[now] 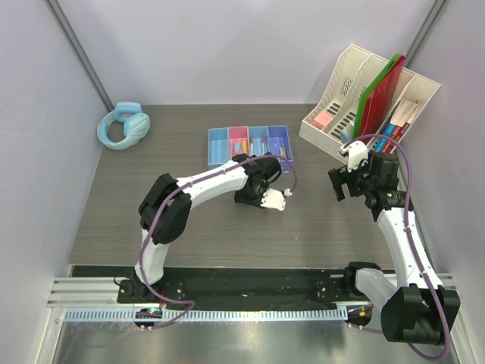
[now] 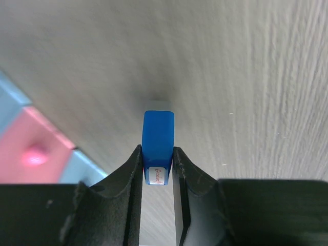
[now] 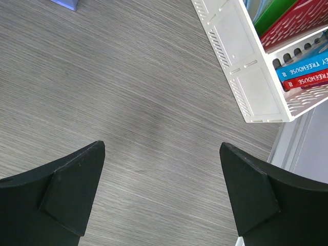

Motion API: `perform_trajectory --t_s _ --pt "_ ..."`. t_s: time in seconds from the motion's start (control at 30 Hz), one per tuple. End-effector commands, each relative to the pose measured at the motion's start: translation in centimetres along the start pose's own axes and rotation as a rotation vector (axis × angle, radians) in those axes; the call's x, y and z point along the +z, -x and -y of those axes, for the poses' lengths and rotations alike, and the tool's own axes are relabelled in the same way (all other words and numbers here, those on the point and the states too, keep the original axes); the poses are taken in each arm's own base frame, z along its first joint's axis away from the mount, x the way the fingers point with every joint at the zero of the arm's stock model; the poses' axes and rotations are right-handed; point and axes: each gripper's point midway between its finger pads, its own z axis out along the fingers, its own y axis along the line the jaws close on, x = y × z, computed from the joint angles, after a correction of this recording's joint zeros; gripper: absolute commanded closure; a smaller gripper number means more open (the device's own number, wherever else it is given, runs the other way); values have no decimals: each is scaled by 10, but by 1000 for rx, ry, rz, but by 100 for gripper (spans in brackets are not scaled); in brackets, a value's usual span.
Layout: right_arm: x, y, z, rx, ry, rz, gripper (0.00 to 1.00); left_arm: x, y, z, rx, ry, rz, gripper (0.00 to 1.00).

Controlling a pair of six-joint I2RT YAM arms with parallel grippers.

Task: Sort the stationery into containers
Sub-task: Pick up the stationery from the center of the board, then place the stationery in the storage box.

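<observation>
Next, my left gripper lets go of the small blue block in the blue bin (image 1: 222, 152) nearest the headphones, close against the pink bin.
My left gripper (image 2: 158, 163) is shut on a small blue block (image 2: 158, 134), held upright just above the wood table. The row of four bins (image 1: 249, 144), blue, pink, blue and purple, lies just beyond that gripper (image 1: 256, 188); the pink bin (image 2: 31, 146) and its blue neighbours show at the left edge of the left wrist view. Small items lie in the bins, too small to name. My right gripper (image 3: 163, 145) is open and empty over bare table, right of the bins (image 1: 342, 184). No other loose stationery shows.
A cream slotted file organiser (image 1: 356, 91) with red and green folders and books stands at the back right, close to my right gripper; its corner shows in the right wrist view (image 3: 241, 77). Light blue headphones (image 1: 123, 125) lie at the back left.
</observation>
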Motion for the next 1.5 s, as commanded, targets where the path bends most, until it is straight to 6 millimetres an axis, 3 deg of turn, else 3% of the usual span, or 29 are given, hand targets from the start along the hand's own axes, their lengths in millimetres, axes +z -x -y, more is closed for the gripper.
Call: perform_trajectory --t_s 0.0,0.13,0.33,0.4,0.5,0.7,0.87,0.93,1.17,1.33,1.47 --pt "-5 17 6 5 -13 51 0 -69 22 -42 -44 165 157 100" --pt "-6 18 5 8 -14 52 0 -94 1 -59 -36 216 114 100" --pt "-7 18 6 7 -16 54 0 -126 -56 -89 -38 273 -1 100" --pt "-6 19 5 9 -14 56 0 -145 -74 -110 -74 326 -16 100" --pt "-6 19 6 10 -15 55 0 -157 -95 -137 -159 375 -5 100" --pt "-7 17 5 8 -15 52 0 -141 -129 -173 -348 408 41 100" --pt "-7 17 5 5 -16 56 0 -112 -144 -182 -492 361 105 100" --pt "-7 16 5 5 -14 54 0 -98 -145 -183 -532 340 123 100" --pt "-5 14 5 9 -13 45 0 -77 -128 -182 -566 258 258 100" --pt "-5 14 5 6 -14 46 0 -71 -121 -177 -546 224 282 100" --pt "-5 13 4 6 -10 45 0 -55 -123 -170 -543 181 254 100"
